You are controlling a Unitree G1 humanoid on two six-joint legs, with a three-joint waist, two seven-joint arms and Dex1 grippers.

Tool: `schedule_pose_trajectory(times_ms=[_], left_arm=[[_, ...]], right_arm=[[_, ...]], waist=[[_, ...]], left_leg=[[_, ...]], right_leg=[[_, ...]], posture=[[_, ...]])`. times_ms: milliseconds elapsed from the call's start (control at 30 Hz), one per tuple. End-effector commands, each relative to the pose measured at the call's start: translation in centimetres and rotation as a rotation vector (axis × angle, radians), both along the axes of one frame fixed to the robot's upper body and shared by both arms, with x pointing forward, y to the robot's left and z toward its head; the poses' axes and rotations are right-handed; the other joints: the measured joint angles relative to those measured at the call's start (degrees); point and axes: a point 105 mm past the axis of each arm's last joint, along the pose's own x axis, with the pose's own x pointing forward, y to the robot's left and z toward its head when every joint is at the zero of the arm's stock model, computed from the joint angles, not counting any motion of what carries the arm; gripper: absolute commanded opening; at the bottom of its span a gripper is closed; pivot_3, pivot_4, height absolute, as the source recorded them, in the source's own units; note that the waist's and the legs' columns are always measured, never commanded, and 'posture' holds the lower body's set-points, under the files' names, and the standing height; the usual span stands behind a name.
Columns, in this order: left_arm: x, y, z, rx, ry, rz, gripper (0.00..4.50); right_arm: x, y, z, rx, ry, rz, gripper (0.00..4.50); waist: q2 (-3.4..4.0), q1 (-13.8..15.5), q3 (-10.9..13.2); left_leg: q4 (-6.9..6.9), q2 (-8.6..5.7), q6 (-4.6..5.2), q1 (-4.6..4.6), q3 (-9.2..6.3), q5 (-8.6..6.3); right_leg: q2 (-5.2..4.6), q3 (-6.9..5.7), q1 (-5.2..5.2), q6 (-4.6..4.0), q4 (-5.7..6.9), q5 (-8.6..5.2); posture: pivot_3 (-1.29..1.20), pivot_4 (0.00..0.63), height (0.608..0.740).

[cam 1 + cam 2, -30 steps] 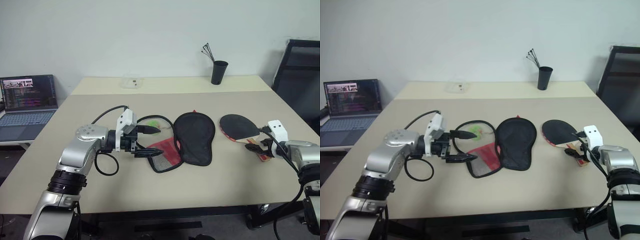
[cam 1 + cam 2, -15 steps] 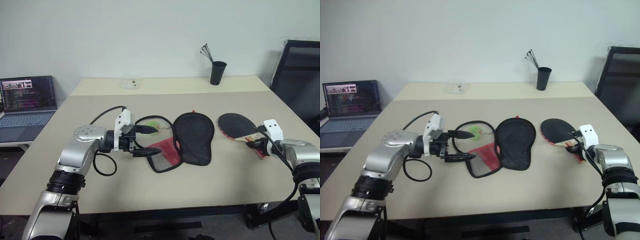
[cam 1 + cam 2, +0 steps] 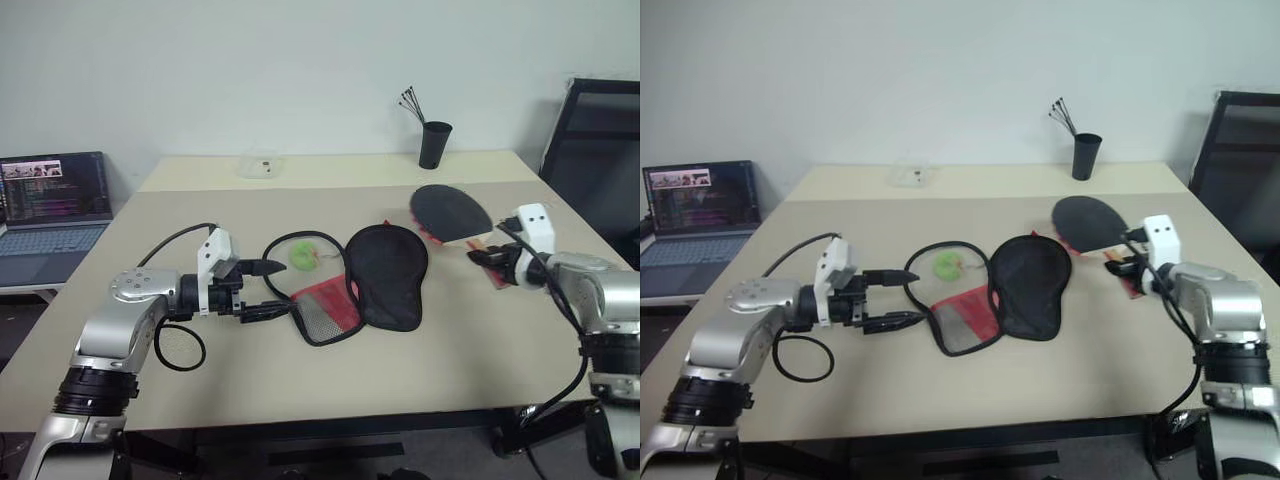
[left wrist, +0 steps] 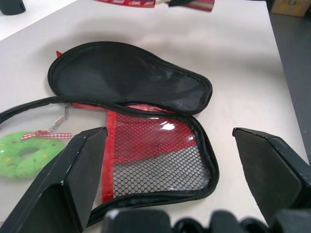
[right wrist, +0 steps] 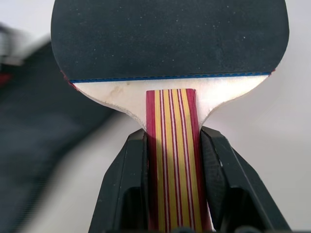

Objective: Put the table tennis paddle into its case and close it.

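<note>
My right gripper will let go of the table tennis paddle on the black flap (image 3: 390, 264) (image 5: 41, 116) beside the red mesh half.
The table tennis paddle (image 3: 448, 212) hangs above the table to the right of the case, black face up and tilted, its striped wooden handle (image 5: 172, 160) pinched in my right gripper (image 5: 172, 138), which is shut on it. The case (image 3: 385, 275) lies open in the middle of the table, its black flap (image 4: 131, 77) folded back beside the red mesh half (image 4: 155, 160). My left gripper (image 3: 285, 289) is open, level with the table and a short way left of the mesh half, touching nothing.
A green fluffy ring (image 3: 303, 258) lies inside the rim of the case's left half. At the back stand a black cup with sticks (image 3: 435, 143) and a small clear box (image 3: 262, 165). A laptop (image 3: 55, 205) sits far left, a black chair (image 3: 600, 150) far right.
My right gripper shut on the paddle's handle and lifted it up and left toward the case. My left gripper drew back to the left, away from the mesh half.
</note>
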Motion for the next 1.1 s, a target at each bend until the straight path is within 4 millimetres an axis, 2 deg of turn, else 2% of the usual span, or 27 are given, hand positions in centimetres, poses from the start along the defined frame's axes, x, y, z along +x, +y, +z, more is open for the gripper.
schedule_pose_trajectory(times_ms=[33, 167, 333, 733, 1100], left_arm=[[-0.4, -0.2, 1.4, -0.015, -0.053, -0.009, 4.5], [-0.3, -0.9, 1.8, -0.019, -0.059, -0.036, 4.5], [-0.1, -1.5, 2.0, -0.019, -0.062, -0.057, 4.5], [-0.2, -1.6, 1.8, -0.022, -0.055, -0.055, 4.5], [0.0, -1.3, 2.1, -0.026, -0.076, -0.032, 4.5]], right_arm=[[-1.0, 2.9, 1.1, 0.053, -0.041, 0.012, 1.1], [-0.9, 6.1, 0.3, 0.121, -0.016, -0.004, 1.1], [-0.4, 8.3, -0.8, 0.143, 0.001, -0.026, 1.1], [0.3, 9.0, -2.9, 0.118, 0.034, -0.077, 1.1], [0.2, 8.8, -4.3, 0.078, 0.061, -0.121, 1.1]], waist=[[0.0, 0.1, 0.0], [0.0, 0.2, 0.0], [-0.01, 0.3, 0.0], [-0.01, 0.1, 0.0], [-0.01, 0.1, 0.0]], left_leg=[[-0.01, 0.0, 0.0, -0.01, -0.01, 0.0], [0.01, 0.0, 0.0, -0.03, -0.01, 0.0], [0.01, -0.02, 0.0, -0.06, 0.0, 0.0], [-0.01, -0.04, 0.01, -0.06, -0.01, 0.0], [-0.01, -0.03, 0.01, -0.06, -0.01, 0.0]], right_leg=[[0.0, 0.01, -0.02, 0.0, 0.01, 0.0], [-0.06, 0.01, -0.02, 0.0, 0.0, 0.0], [-0.09, 0.0, -0.01, 0.0, -0.02, 0.0], [-0.04, -0.01, -0.03, 0.0, -0.03, 0.0], [-0.04, 0.0, -0.03, 0.0, -0.04, 0.0]], posture=[[0.0, 0.15, 0.74], [0.0, 0.15, 0.74], [0.0, 0.15, 0.74], [0.0, 0.15, 0.74], [0.0, 0.15, 0.74]])
